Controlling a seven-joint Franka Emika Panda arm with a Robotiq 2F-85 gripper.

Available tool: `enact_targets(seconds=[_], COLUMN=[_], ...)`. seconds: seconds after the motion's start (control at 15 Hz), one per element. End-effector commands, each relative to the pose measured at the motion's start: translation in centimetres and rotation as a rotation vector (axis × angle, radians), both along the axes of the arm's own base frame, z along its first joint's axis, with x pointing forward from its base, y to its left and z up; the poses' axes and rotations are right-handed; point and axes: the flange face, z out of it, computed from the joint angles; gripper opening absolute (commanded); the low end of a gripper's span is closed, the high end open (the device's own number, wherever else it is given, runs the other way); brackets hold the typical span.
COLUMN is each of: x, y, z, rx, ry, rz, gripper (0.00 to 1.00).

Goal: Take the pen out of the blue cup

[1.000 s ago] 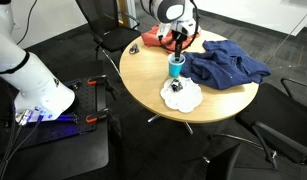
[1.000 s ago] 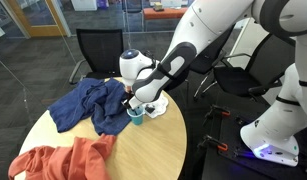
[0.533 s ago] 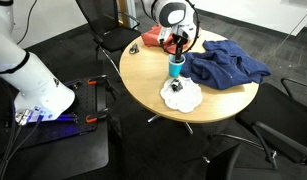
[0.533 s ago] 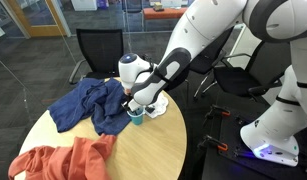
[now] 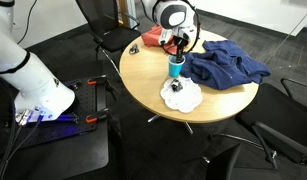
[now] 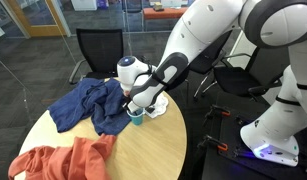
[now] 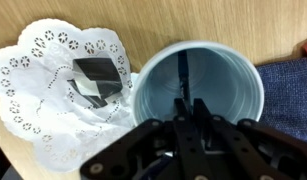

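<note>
Next, my gripper lets go of the pen on the bare wood (image 5: 157, 69) beside the blue cup, opposite the dark blue cloth.
The blue cup (image 7: 233, 95) stands upright on the round wooden table (image 5: 143, 75), seen from straight above in the wrist view. It also shows in both exterior views (image 5: 176, 69) (image 6: 136, 118). The pen (image 7: 181, 72) is a thin dark stick standing inside the cup. My gripper (image 7: 190, 108) hangs directly over the cup's mouth, its fingers drawn together around the pen's upper end. In both exterior views the gripper (image 5: 177, 49) (image 6: 136, 105) sits just above the cup's rim.
A white paper doily (image 7: 53, 90) with a dark object (image 7: 96, 80) lies right beside the cup. A large dark blue cloth (image 5: 225, 63) (image 6: 88, 103) lies on the cup's other side. An orange-red cloth (image 5: 158, 38) (image 6: 63, 160) lies further off. Chairs stand round the table.
My gripper has moved down a little over the cup. The cup, cloths and doily have not moved.
</note>
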Motion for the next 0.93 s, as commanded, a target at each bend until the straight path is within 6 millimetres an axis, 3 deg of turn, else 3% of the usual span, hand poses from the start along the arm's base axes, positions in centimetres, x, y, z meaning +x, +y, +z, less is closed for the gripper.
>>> enact_targets(seconds=[0.0,0.4,0.87], x=[0.0,-1.5,-3.7], y=[0.5,1.3,1.7], z=[0.7,3.9,11.9], rx=[-0.019,-0.053,-0.08], ry=[-0.005,-0.068,-0.189], rz=[0.035,0.064,0.129], gripper=[0.03,0.03,0.03])
